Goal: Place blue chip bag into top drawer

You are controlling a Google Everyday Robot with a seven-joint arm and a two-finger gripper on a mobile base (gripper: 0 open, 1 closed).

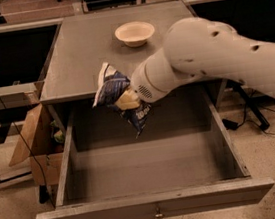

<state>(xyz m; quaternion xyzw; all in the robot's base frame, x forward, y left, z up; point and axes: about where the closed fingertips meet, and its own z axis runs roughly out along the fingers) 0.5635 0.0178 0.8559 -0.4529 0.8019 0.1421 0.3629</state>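
Observation:
Next, my gripper releases the blue chip bag on the drawer's bottom, near the tabletop's front edge (148, 121). The bag now hangs over the open drawer's back.
The blue chip bag (115, 91), crinkled navy foil with white print, hangs in the air over the back of the open top drawer (155, 207). My gripper (127, 99) is shut on the bag's middle; one pale finger (128, 101) shows against the foil. The white arm (206, 57) reaches in from the right. The drawer is pulled fully out, grey and wide, its inside bare, with a small metal knob (158, 213) on its front. The bag's lower end points down into the drawer.
A cream round bowl (135, 33) stands on the grey tabletop (84, 53) behind the bag. A brown cardboard box (33, 140) sits on the floor left of the drawer. Cables (260, 120) lie on the floor at right.

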